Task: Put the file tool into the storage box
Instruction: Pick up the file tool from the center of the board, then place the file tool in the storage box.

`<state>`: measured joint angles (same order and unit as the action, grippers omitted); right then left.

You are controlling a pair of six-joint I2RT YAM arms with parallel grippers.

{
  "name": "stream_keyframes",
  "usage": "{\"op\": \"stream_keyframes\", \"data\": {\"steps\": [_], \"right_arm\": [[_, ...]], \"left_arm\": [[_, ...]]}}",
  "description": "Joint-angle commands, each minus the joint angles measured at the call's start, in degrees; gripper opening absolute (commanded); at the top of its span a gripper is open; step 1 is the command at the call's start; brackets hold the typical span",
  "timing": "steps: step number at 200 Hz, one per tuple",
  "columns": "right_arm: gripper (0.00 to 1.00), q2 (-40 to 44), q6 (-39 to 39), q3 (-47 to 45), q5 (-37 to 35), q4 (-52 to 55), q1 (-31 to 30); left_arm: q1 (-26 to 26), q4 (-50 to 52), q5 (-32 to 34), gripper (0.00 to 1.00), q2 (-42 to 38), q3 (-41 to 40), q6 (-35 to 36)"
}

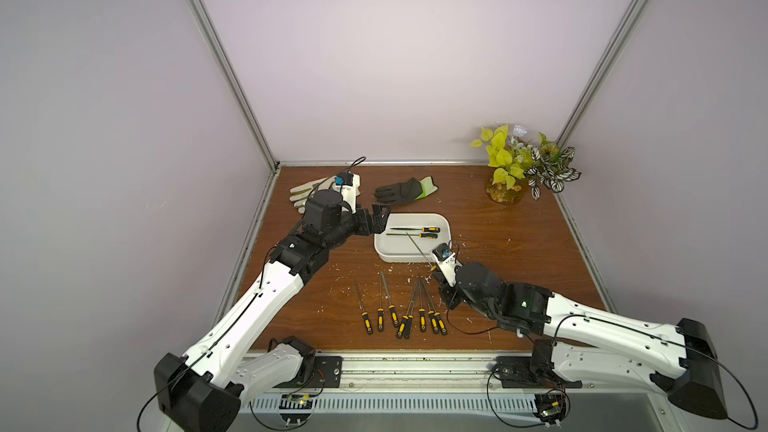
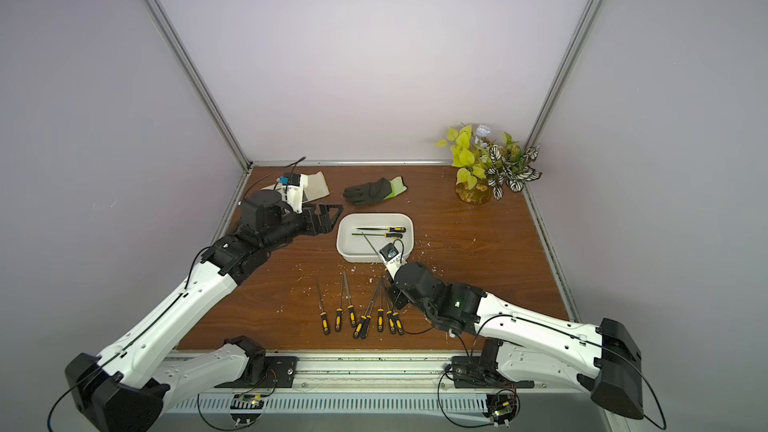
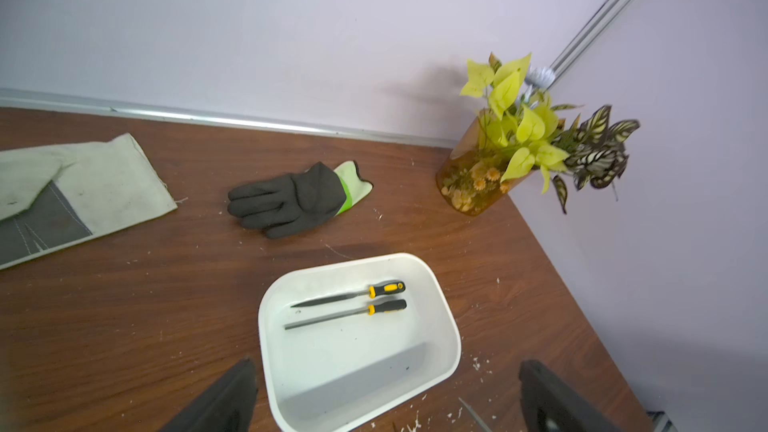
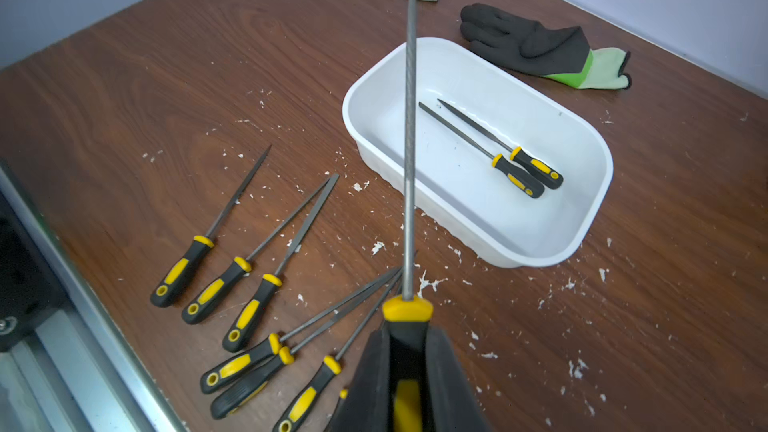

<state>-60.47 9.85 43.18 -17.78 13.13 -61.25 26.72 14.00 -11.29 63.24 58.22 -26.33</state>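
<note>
My right gripper is to set the file tool down in the storage box [image 1: 416,238] [image 4: 478,170] just in front of the two files.
The storage box [image 1: 415,215] [image 2: 374,215] is a shallow white tub at mid-table, with two yellow-and-black files [image 4: 519,160] lying inside. My right gripper [image 4: 407,334] [image 1: 437,276] is shut on the handle of a file tool [image 4: 409,139] [image 1: 419,250]. It holds the file above the table by the box's near right corner, and the grey shaft slants over the near rim. My left gripper [image 1: 380,218] [image 3: 386,405] hangs open and holds nothing at the box's left end. Several more files [image 1: 403,313] lie fanned out on the table nearer the front.
A black and green glove [image 1: 405,191] lies behind the box. A pale work glove [image 1: 303,195] sits at the back left, partly under the left wrist. A potted plant [image 1: 519,164] stands in the back right corner. White chips litter the wood around the box.
</note>
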Motion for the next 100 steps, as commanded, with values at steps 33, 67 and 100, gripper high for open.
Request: {"op": "stream_keyframes", "data": {"steps": [33,67,100], "right_arm": [[0.0,-5.58,-22.1,5.59,14.26,-9.74,13.02],[0.0,-9.81,-27.9,5.1,18.71,-15.47,18.5],[0.0,-17.25,-30.57,5.27,22.98,-20.11,23.46]], "left_arm": [[-9.38,-10.66,-13.19,1.0,0.92,-9.5,1.8],[-15.8,-12.89,-17.74,1.0,0.66,-14.3,0.68],[-16.85,-12.41,-17.3,1.0,-0.46,-13.99,1.84]]}}
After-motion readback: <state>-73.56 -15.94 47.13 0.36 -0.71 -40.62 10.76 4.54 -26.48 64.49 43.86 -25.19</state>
